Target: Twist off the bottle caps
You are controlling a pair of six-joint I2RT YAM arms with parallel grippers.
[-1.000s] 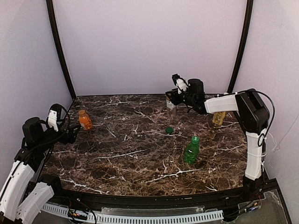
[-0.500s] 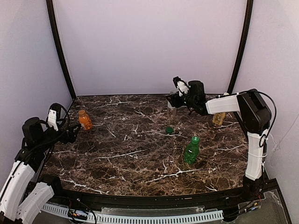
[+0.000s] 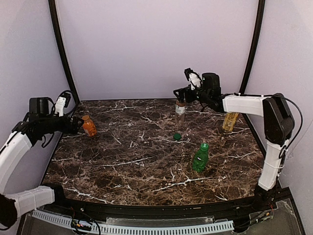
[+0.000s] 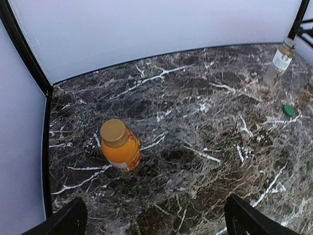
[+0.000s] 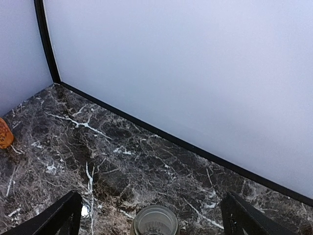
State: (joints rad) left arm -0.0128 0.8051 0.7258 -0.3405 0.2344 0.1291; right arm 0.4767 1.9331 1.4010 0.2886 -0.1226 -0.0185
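Note:
Next, my left gripper moves down to the tan-gold cap (image 3: 86, 118) (image 4: 113, 133) of the orange bottle and grips it there, leaving the body of the bottle free.
An orange bottle (image 4: 121, 151) with a tan-gold cap (image 4: 113, 132) stands at the left (image 3: 88, 126). My open left gripper (image 4: 156, 230) hovers just short of it (image 3: 75, 128), holding nothing. A clear bottle (image 3: 180, 113) stands upright at the back with its mouth (image 5: 155, 221) uncapped. My right gripper (image 5: 154, 223) stands open above that mouth (image 3: 181, 96), its fingers apart from the glass. A dark green cap (image 3: 177, 136) lies loose on the table (image 4: 288, 110). A green bottle (image 3: 199, 159) wears a bright green cap (image 3: 204, 146).
A yellow bottle (image 3: 229, 122) stands at the back right, its top hidden behind my right forearm. The marble tabletop (image 3: 132, 166) is closed in by white walls with black posts (image 3: 62, 54) at the back corners. The orange bottle (image 5: 4, 133) shows at the right wrist view's left edge.
My right gripper has opened, let go of the clear bottle's neck and risen a little. The left arm has lifted and swung towards the orange bottle.

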